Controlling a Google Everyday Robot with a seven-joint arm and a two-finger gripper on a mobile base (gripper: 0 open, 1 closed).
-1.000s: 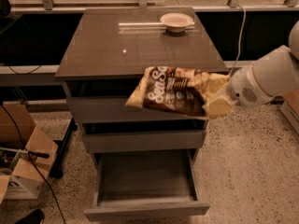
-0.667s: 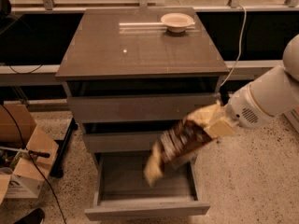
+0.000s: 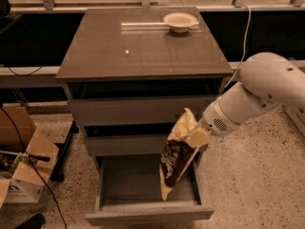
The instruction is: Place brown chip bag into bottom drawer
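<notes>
The robot's gripper should release the brown chip bag in the open bottom drawer (image 3: 141,193), just behind the drawer's front panel.
The brown chip bag (image 3: 177,156) hangs upright, dark brown in the middle with pale yellow ends. Its lower end dangles over the right part of the bottom drawer (image 3: 143,187), which is pulled open and holds nothing else. My gripper (image 3: 196,133) is at the end of the white arm coming in from the right and is shut on the bag's upper end. It sits in front of the middle drawer, above the open drawer's right side. The fingers are mostly hidden by the bag.
The grey-brown cabinet top (image 3: 138,51) carries a small beige bowl (image 3: 180,21) at the back. Cardboard boxes (image 3: 19,163) and cables lie on the speckled floor at the left. A dark shelf and a rail run behind the cabinet.
The bag has swung from lying flat at top-drawer height to hanging vertically. My gripper has come down and left with it, over the open bottom drawer.
</notes>
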